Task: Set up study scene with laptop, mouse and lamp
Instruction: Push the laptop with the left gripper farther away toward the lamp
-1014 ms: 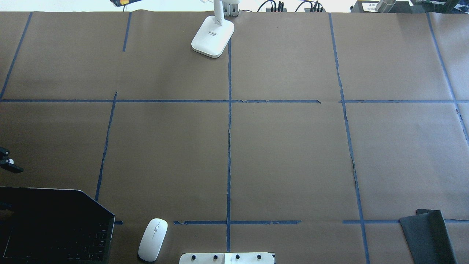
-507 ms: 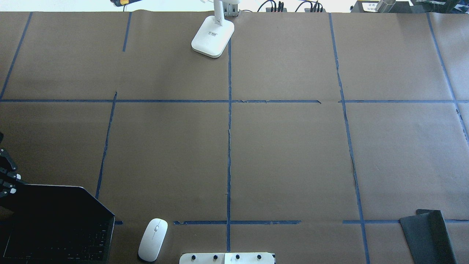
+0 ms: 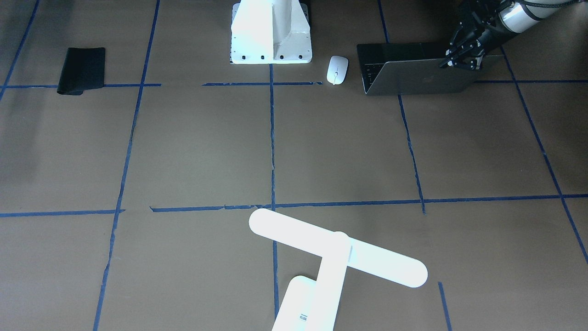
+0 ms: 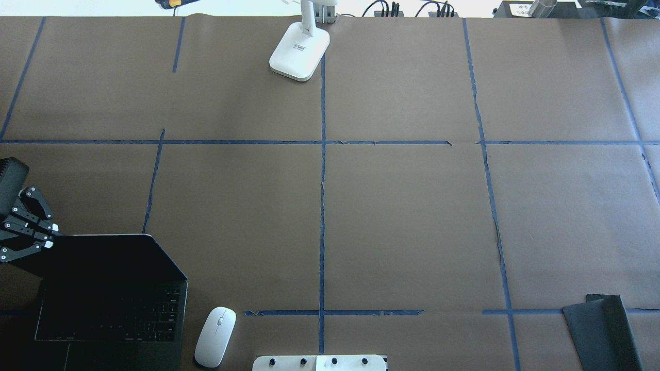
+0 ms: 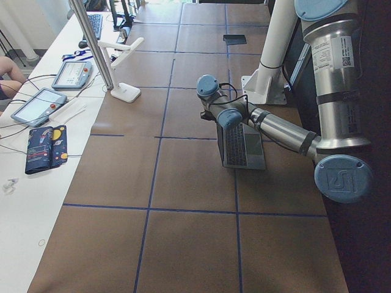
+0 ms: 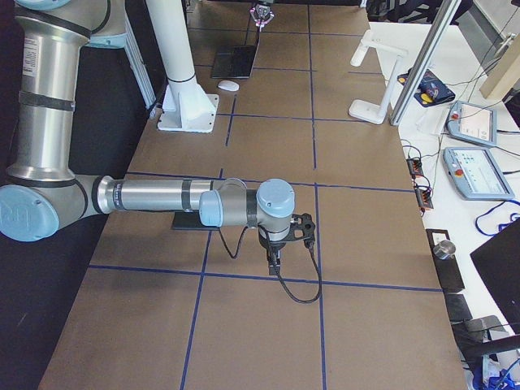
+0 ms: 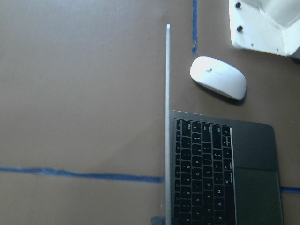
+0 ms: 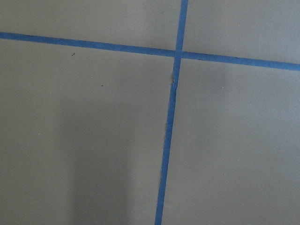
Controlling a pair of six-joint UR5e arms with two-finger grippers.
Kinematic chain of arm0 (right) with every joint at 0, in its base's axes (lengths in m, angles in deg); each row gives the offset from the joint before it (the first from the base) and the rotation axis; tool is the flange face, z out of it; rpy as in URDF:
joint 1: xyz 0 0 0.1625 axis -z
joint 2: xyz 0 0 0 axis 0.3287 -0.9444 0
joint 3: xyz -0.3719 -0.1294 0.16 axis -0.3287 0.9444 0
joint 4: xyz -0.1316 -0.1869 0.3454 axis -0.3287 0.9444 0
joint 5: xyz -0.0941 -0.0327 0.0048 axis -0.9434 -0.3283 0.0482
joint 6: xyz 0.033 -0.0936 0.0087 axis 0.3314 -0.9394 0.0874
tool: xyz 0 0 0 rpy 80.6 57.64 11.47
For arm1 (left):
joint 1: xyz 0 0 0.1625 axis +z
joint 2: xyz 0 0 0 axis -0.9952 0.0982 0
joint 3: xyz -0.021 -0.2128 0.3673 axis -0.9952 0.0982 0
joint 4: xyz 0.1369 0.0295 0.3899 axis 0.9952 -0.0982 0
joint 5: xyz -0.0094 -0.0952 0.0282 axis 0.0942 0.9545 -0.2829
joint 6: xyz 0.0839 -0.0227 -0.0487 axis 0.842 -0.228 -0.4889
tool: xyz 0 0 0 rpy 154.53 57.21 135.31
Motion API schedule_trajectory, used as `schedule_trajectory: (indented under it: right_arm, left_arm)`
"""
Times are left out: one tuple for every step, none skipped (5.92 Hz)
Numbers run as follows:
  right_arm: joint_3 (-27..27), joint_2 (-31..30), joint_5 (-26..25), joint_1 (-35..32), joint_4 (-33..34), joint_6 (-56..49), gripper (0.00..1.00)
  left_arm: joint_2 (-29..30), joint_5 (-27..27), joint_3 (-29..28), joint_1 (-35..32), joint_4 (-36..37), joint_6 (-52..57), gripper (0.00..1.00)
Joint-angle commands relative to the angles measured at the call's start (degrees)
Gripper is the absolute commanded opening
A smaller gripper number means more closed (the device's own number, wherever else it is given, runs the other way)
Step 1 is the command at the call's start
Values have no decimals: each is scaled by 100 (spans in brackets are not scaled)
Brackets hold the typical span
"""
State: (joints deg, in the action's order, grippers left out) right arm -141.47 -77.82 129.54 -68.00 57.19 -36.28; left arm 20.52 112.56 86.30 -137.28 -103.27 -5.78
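Note:
Next, my left gripper releases the laptop over the blue tape line (image 3: 342, 190) beside the bar head of the white lamp.
The space-grey laptop (image 4: 108, 314) stands open at the table's near left, its lid (image 3: 420, 76) raised. My left gripper (image 4: 50, 238) is shut on the lid's top edge near its middle (image 3: 460, 63). In the left wrist view the lid runs edge-on beside the keyboard (image 7: 201, 173). The white mouse (image 4: 215, 336) lies just right of the laptop, apart from it (image 7: 218, 77). The white lamp (image 4: 299, 51) stands at the far middle edge, its bar head (image 3: 337, 248) crossing the arm. My right gripper (image 6: 276, 253) points down over bare paper; whether it is open or shut, I cannot tell.
A black soft pad (image 4: 600, 330) lies at the near right. The white bolted pedestal (image 4: 319, 363) sits at the near middle. Blue tape lines (image 8: 171, 117) divide the brown paper. A side table holds tablets (image 5: 40, 105), with a person's arm (image 5: 6, 73) at its edge.
My left gripper has come further into view and moved right and away from the near edge, and the laptop held by its lid has shifted with it. Mouse and lamp stayed put.

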Motion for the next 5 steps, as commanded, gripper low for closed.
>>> schedule_trajectory:
  right_arm:
    - [8, 9, 0, 0, 2, 0, 100]
    - [17, 9, 0, 0, 2, 0, 100]
    - [17, 9, 0, 0, 2, 0, 100]
    - [17, 9, 0, 0, -7, 0, 100]
    - [8, 0, 0, 0, 2, 9, 100]
  left_arm:
    - [814, -21, -269, -200, 197, 308, 0]
    - [1568, -29, -672, -384, 634, 519, 0]
    - [2237, -29, -1172, -560, 978, 799, 0]
    - [3009, -56, -1899, -640, 1025, 802, 0]
    - [3730, -73, -2646, -641, 1017, 741, 0]
